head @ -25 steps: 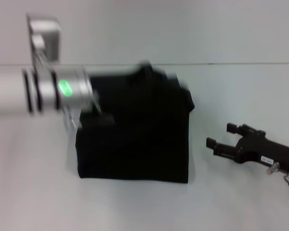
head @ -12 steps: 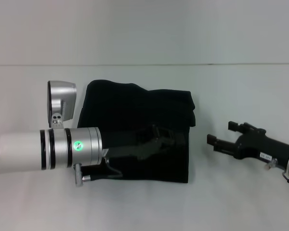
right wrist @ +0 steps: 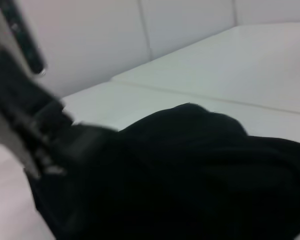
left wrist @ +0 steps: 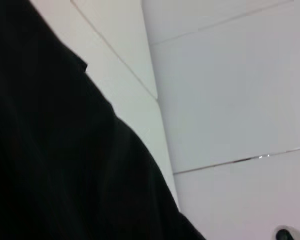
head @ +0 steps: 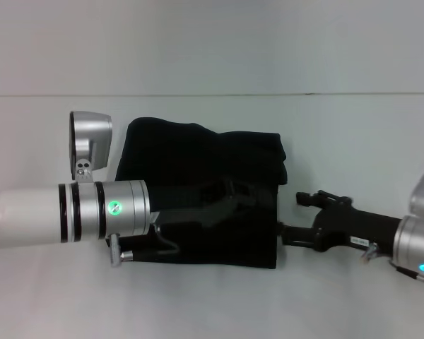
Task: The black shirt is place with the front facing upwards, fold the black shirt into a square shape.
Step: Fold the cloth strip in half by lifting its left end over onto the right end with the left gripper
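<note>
Next, I release the black shirt's folded layer with my left gripper at the shirt's side edge (head: 290,201) beside my open right gripper. The black shirt lies at the table's middle now.
The black shirt (head: 198,152) lies folded into a rough rectangle at the middle of the white table; no lettering shows. My left arm reaches in from the left, and its dark gripper (head: 230,201) sits low over the shirt's front half, hard to make out against the cloth. My right gripper (head: 295,215) is at the shirt's right edge near the front corner, open, with its lower finger right at the cloth. Black cloth (left wrist: 50,150) fills much of the left wrist view. In the right wrist view the shirt (right wrist: 200,170) lies close, with the left gripper (right wrist: 30,120) blurred at the upper left.
The white table (head: 212,304) stretches all around the shirt, with a seam line (head: 339,94) across its far side. The left arm's silver wrist camera (head: 90,145) stands just left of the shirt's back corner.
The left arm swung from the shirt's back left down over its front half, then held still. The right gripper has moved left to the shirt's right edge.
</note>
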Motion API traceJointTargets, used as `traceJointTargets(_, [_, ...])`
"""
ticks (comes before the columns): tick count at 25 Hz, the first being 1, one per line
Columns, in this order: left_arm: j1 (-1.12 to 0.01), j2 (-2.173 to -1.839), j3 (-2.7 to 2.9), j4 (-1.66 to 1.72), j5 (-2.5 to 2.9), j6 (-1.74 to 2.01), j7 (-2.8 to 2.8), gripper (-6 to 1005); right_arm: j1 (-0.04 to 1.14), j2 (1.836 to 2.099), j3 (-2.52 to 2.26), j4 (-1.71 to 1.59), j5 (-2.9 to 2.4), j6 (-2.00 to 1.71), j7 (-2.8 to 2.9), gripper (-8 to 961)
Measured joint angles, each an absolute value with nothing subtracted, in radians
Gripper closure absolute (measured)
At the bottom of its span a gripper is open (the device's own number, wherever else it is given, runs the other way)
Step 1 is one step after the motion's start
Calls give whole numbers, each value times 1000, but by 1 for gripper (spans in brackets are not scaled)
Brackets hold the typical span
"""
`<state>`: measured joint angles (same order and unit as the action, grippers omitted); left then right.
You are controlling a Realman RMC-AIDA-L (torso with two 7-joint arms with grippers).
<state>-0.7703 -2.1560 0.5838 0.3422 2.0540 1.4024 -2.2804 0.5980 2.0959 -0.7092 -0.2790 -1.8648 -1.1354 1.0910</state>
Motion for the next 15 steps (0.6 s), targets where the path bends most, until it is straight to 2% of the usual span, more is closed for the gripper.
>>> traceJointTargets(6, [-771, -2151, 587, 342, 2046, 1418, -2279, 980, 653, 2099, -703, -239, -1818, -1061, 1090, 8])
traceJointTargets(15, [-769, -2152, 591, 342, 2047, 1426, -2263, 981, 811, 2106, -699, -165, -1754, -849, 1090, 9])
